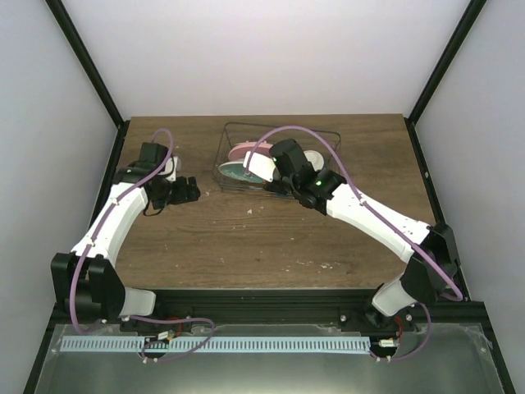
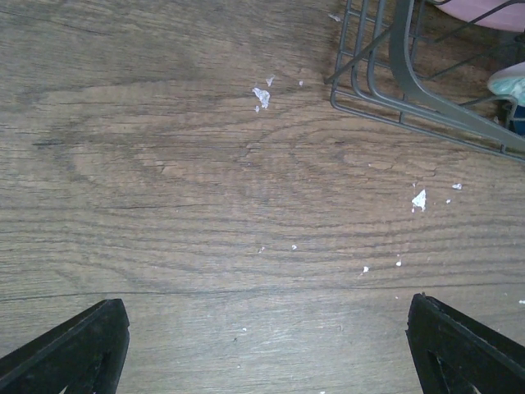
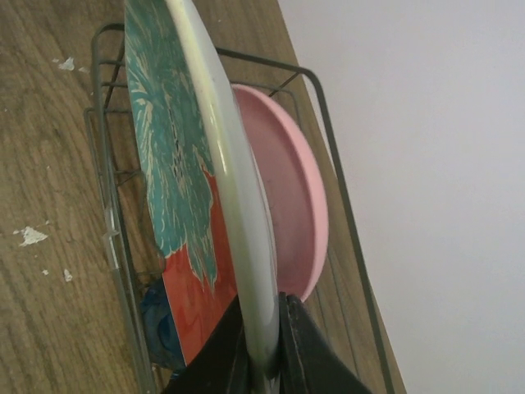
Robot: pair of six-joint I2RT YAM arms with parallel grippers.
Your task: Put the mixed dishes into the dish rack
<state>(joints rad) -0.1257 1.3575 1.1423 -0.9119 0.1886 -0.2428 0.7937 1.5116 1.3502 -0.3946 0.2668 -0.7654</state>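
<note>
The patterned plate, now held upright over the rack, will be let go by my right gripper, which will release it between the pink plate and the dish rack's front wire (image 1: 239, 182) (image 3: 152, 234).
The dish rack (image 1: 328, 135), a dark wire basket, stands at the back middle of the table. A pink plate (image 3: 291, 189) stands on edge inside it. My right gripper (image 3: 262, 308) is shut on the cream rim of a plate (image 3: 176, 164) with a teal and orange-red patterned side. It holds that plate upright over the rack (image 3: 102, 164), close against the pink one. A dark blue mug (image 3: 156, 324) shows low in the rack. My left gripper (image 2: 264, 305) is open above bare wood left of the rack's corner (image 2: 394, 74), holding nothing. In the top view the right gripper (image 1: 267, 176) is at the rack's front left and the left gripper (image 1: 190, 190) is further left.
White crumbs (image 2: 261, 97) lie scattered on the wooden table (image 1: 246, 246). Black frame posts (image 1: 90, 66) and white walls close in the sides and back. The right arm (image 1: 369, 213) reaches diagonally across the right half of the table.
</note>
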